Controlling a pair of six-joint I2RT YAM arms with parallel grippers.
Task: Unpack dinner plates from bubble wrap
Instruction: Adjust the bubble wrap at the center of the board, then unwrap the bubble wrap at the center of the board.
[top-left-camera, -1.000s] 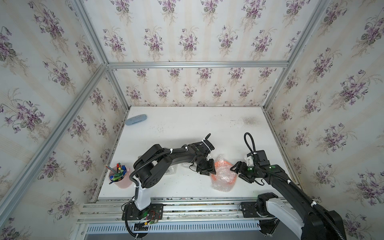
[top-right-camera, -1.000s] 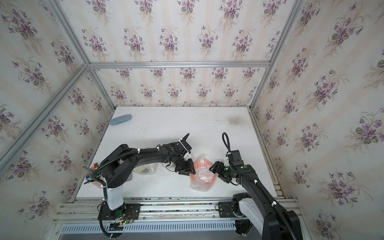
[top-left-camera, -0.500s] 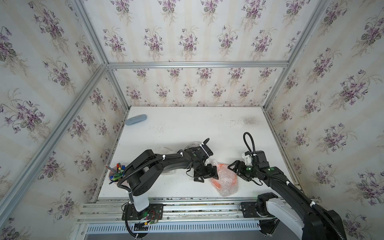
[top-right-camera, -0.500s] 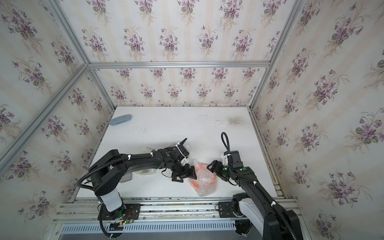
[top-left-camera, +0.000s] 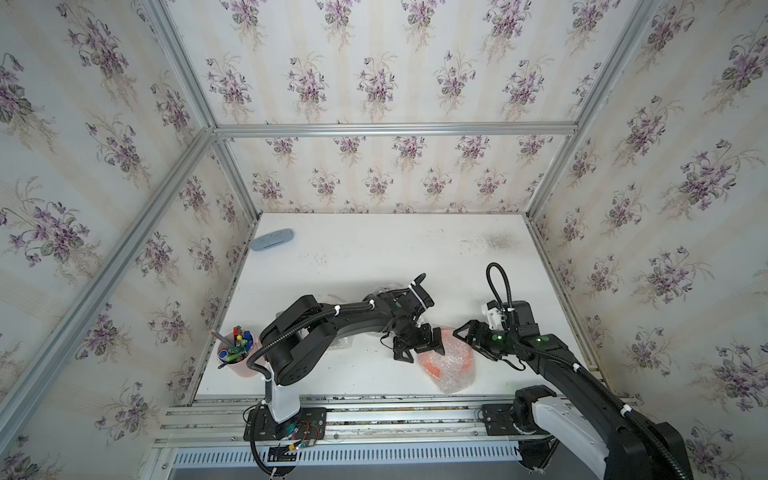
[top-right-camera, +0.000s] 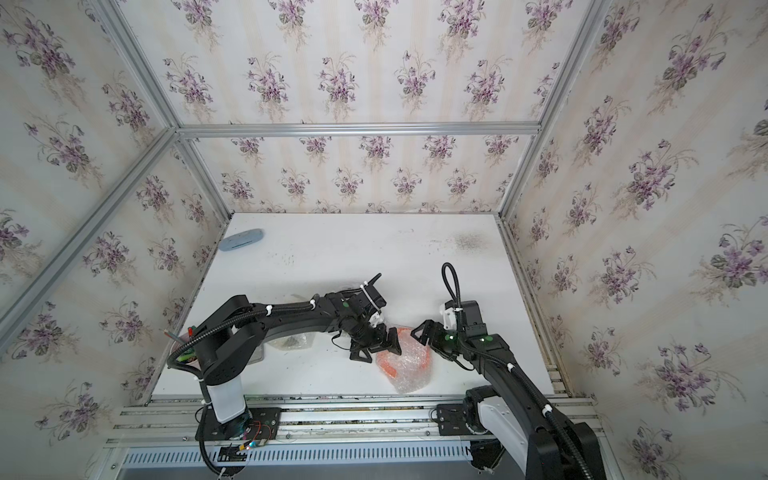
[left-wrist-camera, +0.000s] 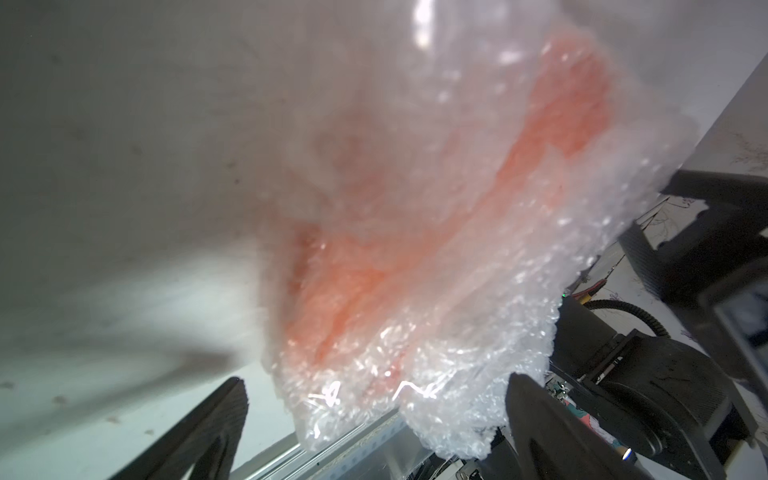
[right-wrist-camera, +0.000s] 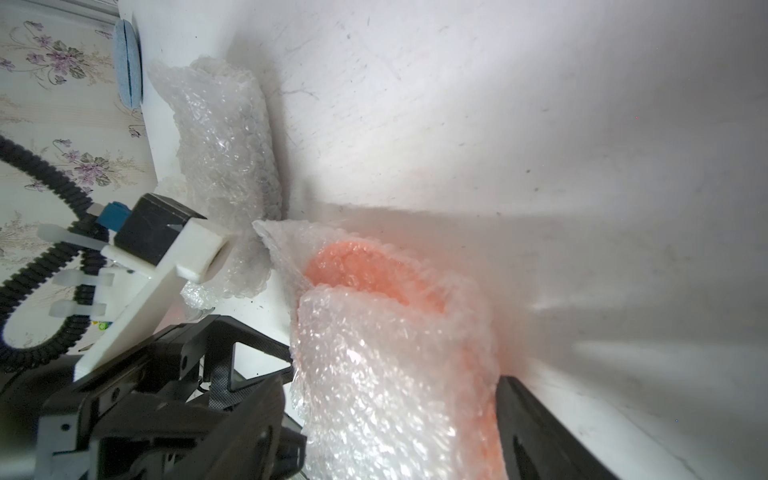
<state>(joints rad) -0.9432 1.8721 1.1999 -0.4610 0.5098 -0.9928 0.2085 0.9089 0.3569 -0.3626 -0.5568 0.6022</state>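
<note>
I have my left gripper's open fingers around the left side of the wrapped plate, so I should back it off and pinch only the bubble wrap (left-wrist-camera: 284, 352) along the plate's edge.
A bright orange dinner plate (top-left-camera: 433, 368) (top-right-camera: 388, 365) lies near the table's front edge, swathed in bubble wrap (top-left-camera: 454, 380) (top-right-camera: 409, 380). My left gripper (top-left-camera: 419, 347) (top-right-camera: 376, 345) stands wide open at its left rim. In the left wrist view the wrap (left-wrist-camera: 478, 395) hangs between the spread jaws (left-wrist-camera: 380, 415), touching neither. My right gripper (top-left-camera: 471, 341) (top-right-camera: 430, 344) is open at the right rim. Its jaws (right-wrist-camera: 386, 403) straddle the wrapped plate (right-wrist-camera: 374, 270); one finger (right-wrist-camera: 532, 415) touches the wrap (right-wrist-camera: 374, 395).
A second bubble-wrap bundle (top-right-camera: 293, 340) (right-wrist-camera: 224, 145) with dark contents lies under the left arm. A pale blue oval object (top-left-camera: 272, 241) sits at the back left. A pink cup of pens (top-left-camera: 237, 357) stands front left. The white table (top-left-camera: 374, 249) has walls on three sides.
The left gripper has opened wide and let go of the wrap. The wrapped orange plate has dropped from a raised bunch to lie flatter on the table. The right jaws widened slightly.
</note>
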